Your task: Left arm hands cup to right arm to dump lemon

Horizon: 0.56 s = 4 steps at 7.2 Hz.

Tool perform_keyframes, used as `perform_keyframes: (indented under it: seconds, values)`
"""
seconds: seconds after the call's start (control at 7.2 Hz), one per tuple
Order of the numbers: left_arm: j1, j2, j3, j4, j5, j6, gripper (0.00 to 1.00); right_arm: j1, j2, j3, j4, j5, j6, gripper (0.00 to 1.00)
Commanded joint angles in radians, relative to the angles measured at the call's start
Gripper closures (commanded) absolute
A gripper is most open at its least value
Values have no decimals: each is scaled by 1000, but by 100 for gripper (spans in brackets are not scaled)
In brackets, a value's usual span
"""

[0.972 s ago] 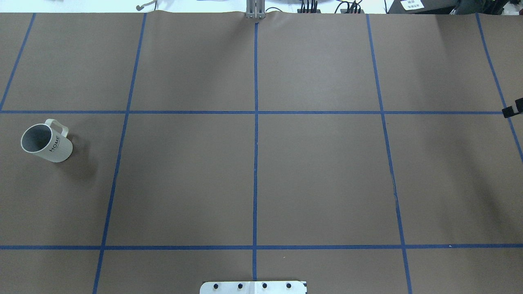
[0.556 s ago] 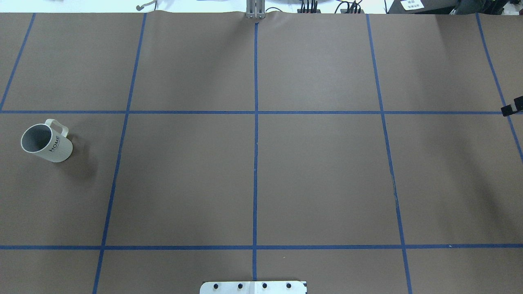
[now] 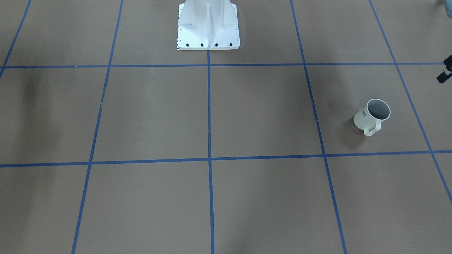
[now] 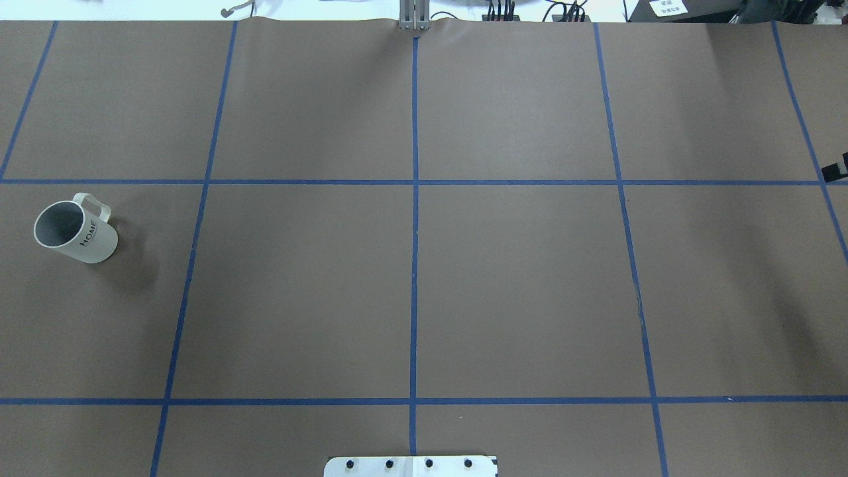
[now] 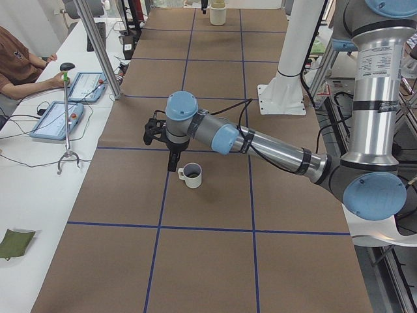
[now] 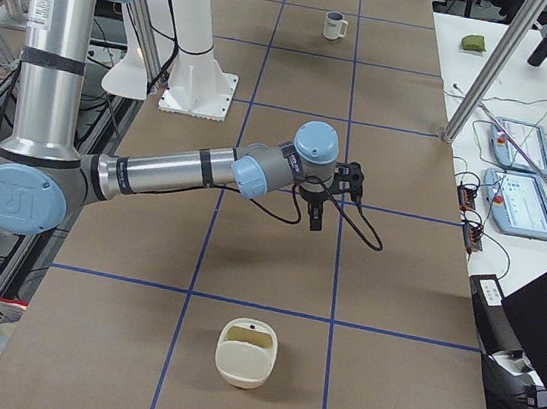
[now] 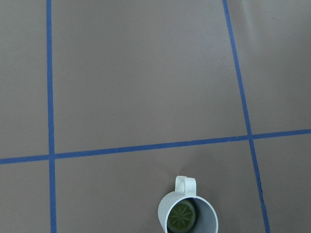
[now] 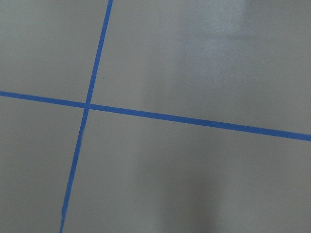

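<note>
My left gripper is to grip the cup at one spot. It will close on the cup's rim (image 3: 387, 105) (image 7: 166, 227), away from the handle, one finger inside the cup and one outside.
The cream-white cup (image 4: 75, 228) stands upright on the brown table near its left end, handle toward the far side; it also shows in the front view (image 3: 372, 114) and the left side view (image 5: 191, 174). The left wrist view looks straight down into the cup (image 7: 204, 218), where the yellow-green lemon (image 7: 181, 216) lies. My left gripper (image 5: 172, 166) hangs above the table just beside the cup, not touching it. My right gripper (image 6: 316, 220) hangs over the table's right part, far from the cup. I cannot tell whether either gripper is open or shut.
A cream bowl-like container (image 6: 246, 352) stands near the table's right end. The white robot base (image 3: 208, 26) sits at the middle of the robot's side. Blue tape lines divide the table. An operator (image 5: 19, 65) sits at a side bench with tablets.
The dark tip of my right gripper at the overhead view's right edge has slid a little further right, almost out of frame. The cup has not moved.
</note>
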<state>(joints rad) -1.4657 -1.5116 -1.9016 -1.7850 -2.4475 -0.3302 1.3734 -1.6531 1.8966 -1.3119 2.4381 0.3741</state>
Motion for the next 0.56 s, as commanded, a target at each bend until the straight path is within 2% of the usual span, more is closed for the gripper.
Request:
perform_keyframes:
  seconds: [0.0,0.28,0.42]
  values:
    - [2,40,65,-121,-5,-13,0,16,-10,-1,-3,-103,5,0]
    - [11,64,72,-134,-7,-12,0,16,-8,-19,-3,-111,3,0]
    - [87,63,72,-129,2,-63,0,16,-10,-24,-3,-105,2,0]
